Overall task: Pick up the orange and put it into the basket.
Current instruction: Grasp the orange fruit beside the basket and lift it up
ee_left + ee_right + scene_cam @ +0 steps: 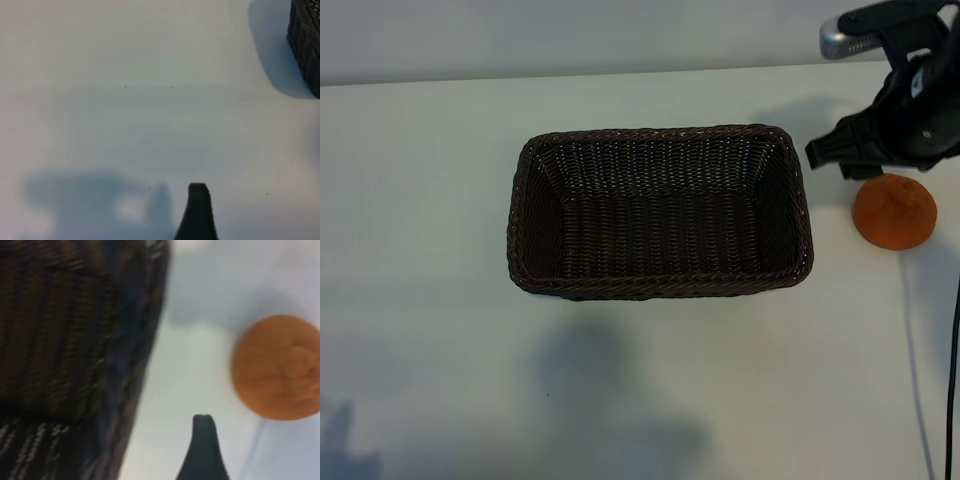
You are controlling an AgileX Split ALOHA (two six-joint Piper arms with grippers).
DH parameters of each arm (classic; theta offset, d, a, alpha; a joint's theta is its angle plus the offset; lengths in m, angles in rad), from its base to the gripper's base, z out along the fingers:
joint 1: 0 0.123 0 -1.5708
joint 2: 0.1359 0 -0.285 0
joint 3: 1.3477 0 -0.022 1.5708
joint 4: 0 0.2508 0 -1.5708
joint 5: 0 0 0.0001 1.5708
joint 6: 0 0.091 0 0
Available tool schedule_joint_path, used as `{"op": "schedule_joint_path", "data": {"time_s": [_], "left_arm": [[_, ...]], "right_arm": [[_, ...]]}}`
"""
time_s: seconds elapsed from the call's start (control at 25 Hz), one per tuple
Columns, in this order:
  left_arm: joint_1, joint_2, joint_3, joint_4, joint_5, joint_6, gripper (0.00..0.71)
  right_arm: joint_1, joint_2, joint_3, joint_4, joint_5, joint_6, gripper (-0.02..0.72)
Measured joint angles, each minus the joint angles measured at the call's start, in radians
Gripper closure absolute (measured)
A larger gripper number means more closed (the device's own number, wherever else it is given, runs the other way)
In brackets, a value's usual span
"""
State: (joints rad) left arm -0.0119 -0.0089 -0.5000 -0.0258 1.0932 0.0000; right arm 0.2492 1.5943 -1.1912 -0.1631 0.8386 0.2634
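The orange beside the basket is next, so I need to move my right gripper over it and close from above on the orange's middle [895,208] [295,365].
The orange [894,210] lies on the white table, to the right of the dark-brown wicker basket [660,285] and apart from it. Nothing is in the basket. My right gripper [835,160] hovers just behind the orange, between it and the basket's far right corner, open and holding nothing. In the right wrist view one dark finger [204,450] shows, with the orange [277,367] to one side of it and the basket's wall [75,340] to the other. The left arm is outside the exterior view. Its wrist view shows one finger [198,210] over bare table and a corner of the basket [306,40].
A thin dark cable [952,380] hangs along the right edge of the exterior view. The table's far edge runs behind the basket, just behind the right arm. A shadow falls on the table in front of the basket.
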Motion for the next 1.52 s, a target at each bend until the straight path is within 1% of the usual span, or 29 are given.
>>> {"op": "schedule_joint_path", "data": {"time_s": [0.08, 0.12, 0.2, 0.32, 0.44, 0.52, 0.6, 0.68, 1.04, 1.28, 1.52], "left_arm": [[0.0, 0.0, 0.0, 0.0, 0.0, 0.0, 0.116], [0.0, 0.0, 0.0, 0.0, 0.0, 0.0, 0.116], [0.0, 0.0, 0.0, 0.0, 0.0, 0.0, 0.116], [0.0, 0.0, 0.0, 0.0, 0.0, 0.0, 0.116], [0.0, 0.0, 0.0, 0.0, 0.0, 0.0, 0.117], [0.0, 0.0, 0.0, 0.0, 0.0, 0.0, 0.117], [0.0, 0.0, 0.0, 0.0, 0.0, 0.0, 0.117], [0.0, 0.0, 0.0, 0.0, 0.0, 0.0, 0.117], [0.0, 0.0, 0.0, 0.0, 0.0, 0.0, 0.117], [0.0, 0.0, 0.0, 0.0, 0.0, 0.0, 0.117], [0.0, 0.0, 0.0, 0.0, 0.0, 0.0, 0.117]], "right_arm": [[0.0, 0.031, -0.015, -0.04, 0.007, 0.044, 0.168], [-0.001, 0.043, -0.016, -0.049, 0.007, 0.058, 0.168], [-0.015, 0.072, -0.017, -0.05, 0.007, 0.07, 0.166], [-0.066, 0.11, -0.017, -0.036, 0.007, 0.076, 0.166], [-0.134, 0.147, -0.017, 0.003, 0.001, 0.049, 0.166], [-0.173, 0.16, -0.017, 0.046, -0.007, 0.011, 0.166], [-0.2, 0.166, -0.017, 0.091, -0.019, -0.03, 0.166], [-0.211, 0.166, -0.017, 0.112, -0.034, -0.05, 0.166], [-0.215, 0.242, -0.021, 0.14, -0.097, -0.092, 0.166], [-0.219, 0.314, -0.022, 0.14, -0.138, -0.094, 0.165], [-0.222, 0.368, -0.022, 0.14, -0.153, -0.094, 0.165]]}}
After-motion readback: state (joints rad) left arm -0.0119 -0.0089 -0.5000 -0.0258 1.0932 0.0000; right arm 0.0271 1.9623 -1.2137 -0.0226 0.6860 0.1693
